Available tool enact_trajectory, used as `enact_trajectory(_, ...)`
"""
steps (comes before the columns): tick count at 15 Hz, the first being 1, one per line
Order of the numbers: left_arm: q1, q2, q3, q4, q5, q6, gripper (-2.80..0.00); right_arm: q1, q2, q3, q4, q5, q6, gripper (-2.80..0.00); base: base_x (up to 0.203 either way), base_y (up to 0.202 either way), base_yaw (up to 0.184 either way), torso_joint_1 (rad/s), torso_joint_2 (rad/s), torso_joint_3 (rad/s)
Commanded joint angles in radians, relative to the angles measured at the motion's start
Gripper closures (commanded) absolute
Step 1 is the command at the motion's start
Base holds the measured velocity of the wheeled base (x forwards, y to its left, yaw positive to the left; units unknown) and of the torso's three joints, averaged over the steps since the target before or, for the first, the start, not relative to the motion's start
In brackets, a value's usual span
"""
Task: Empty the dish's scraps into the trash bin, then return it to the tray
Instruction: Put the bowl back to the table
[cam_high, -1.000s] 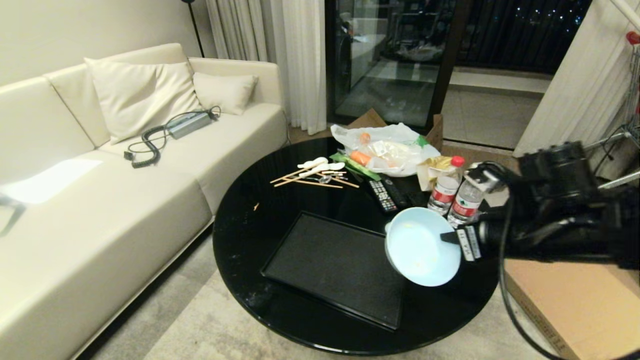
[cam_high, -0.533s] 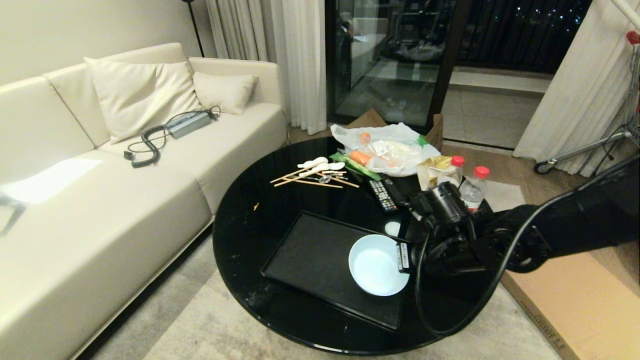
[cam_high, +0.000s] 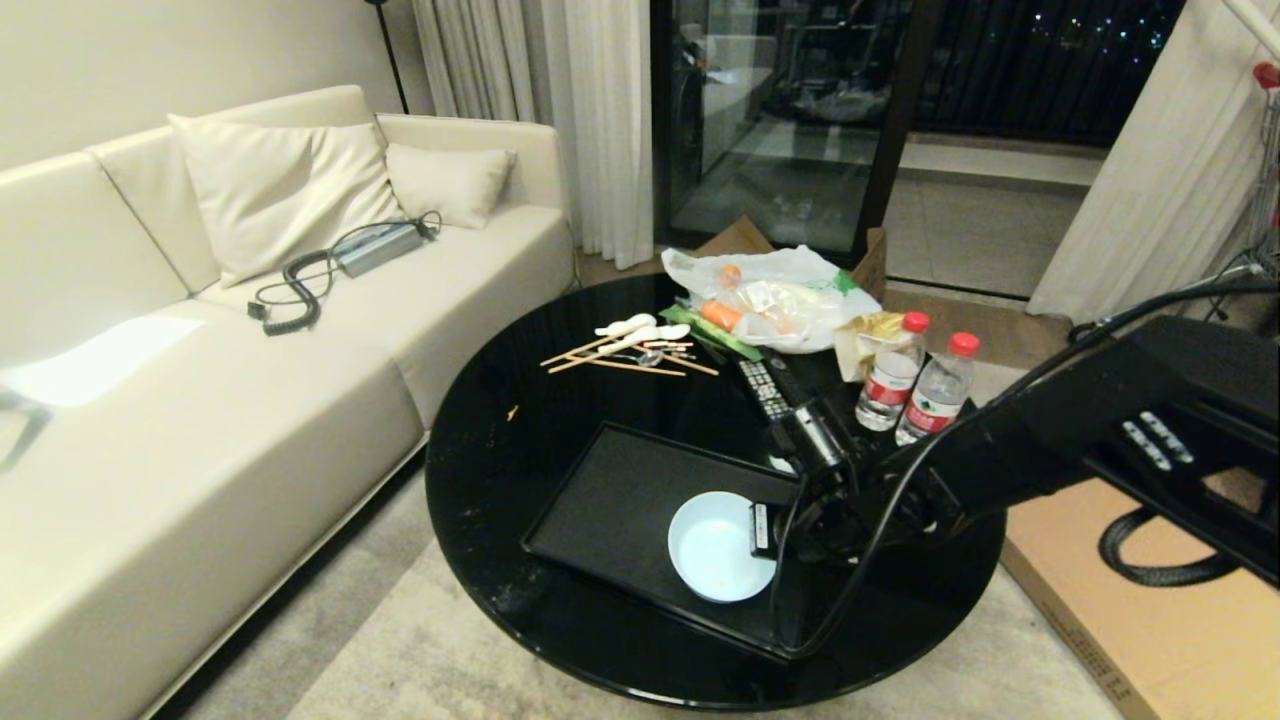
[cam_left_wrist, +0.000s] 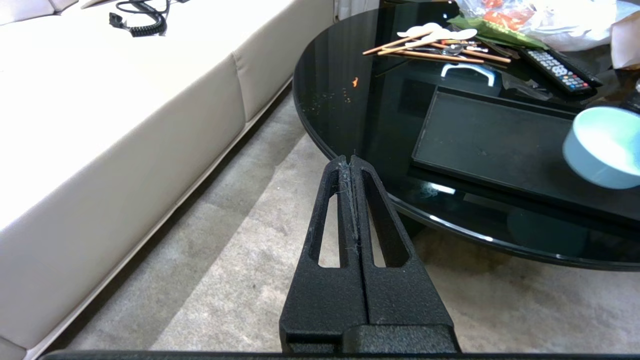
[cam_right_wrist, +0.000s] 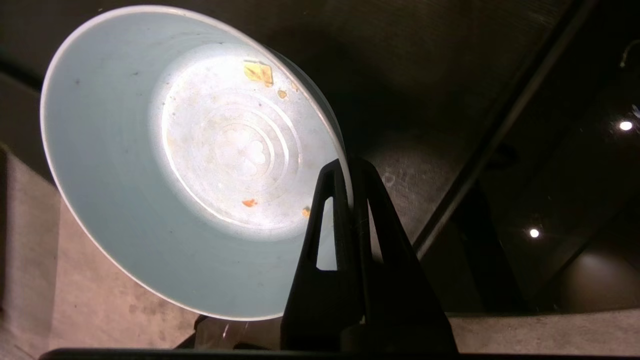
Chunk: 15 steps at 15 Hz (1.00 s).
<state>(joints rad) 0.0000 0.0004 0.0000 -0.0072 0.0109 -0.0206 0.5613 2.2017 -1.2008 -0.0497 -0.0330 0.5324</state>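
Next, my right gripper sets the dish down and releases it on the black tray, just inside its near edge (cam_high: 708, 551) (cam_right_wrist: 228, 144).
The dish (cam_high: 715, 545), a small pale blue bowl, is held upright low over the near right corner of the black tray (cam_high: 620, 500); I cannot tell if it touches. My right gripper (cam_high: 760, 530) is shut on its right rim. In the right wrist view the fingers (cam_right_wrist: 347, 167) pinch the rim of the dish (cam_right_wrist: 190, 160), and a few tiny orange scraps (cam_right_wrist: 258, 71) cling to its bottom above the tray (cam_right_wrist: 425, 165). My left gripper (cam_left_wrist: 351, 160) hangs shut and empty over the carpet by the table edge, with the dish (cam_left_wrist: 602, 147) and tray (cam_left_wrist: 490, 140) beyond. The trash bin is out of view.
The tray lies on a round black glass table (cam_high: 500, 460). Behind it are chopsticks and spoons (cam_high: 625, 350), a remote (cam_high: 765, 390), a plastic bag of food (cam_high: 780, 300) and two water bottles (cam_high: 925, 395). A cream sofa (cam_high: 200, 400) stands left; cardboard (cam_high: 1160, 610) lies right.
My right arm has swung the dish from the table's right side leftward and down to the tray's near right corner. The dish has turned from tilted to upright.
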Motion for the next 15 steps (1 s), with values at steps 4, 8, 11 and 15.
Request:
enact_trajectory(4,0.0,0.0,0.0,0.0,0.0,-0.001,0.0,-0.001,0.092,-0.05,-0.023,-0.015,0.02,0.0,0.0,0.0,0.0,0.0,0.0,0.0)
enact_trajectory(8,0.0,0.0,0.0,0.0,0.0,-0.001,0.0,-0.001,0.118,-0.088,-0.022,-0.016,0.021,0.0,0.0,0.0,0.0,0.0,0.0,0.0)
enact_trajectory(11,0.0,0.0,0.0,0.0,0.0,-0.001,0.0,-0.001,0.132,-0.118,-0.019,-0.016,0.021,0.0,0.0,0.0,0.0,0.0,0.0,0.0)
enact_trajectory(15,0.0,0.0,0.0,0.0,0.0,-0.001,0.0,-0.001,0.153,-0.127,-0.031,-0.057,0.021,-2.8,0.0,0.0,0.0,0.0,0.0,0.0)
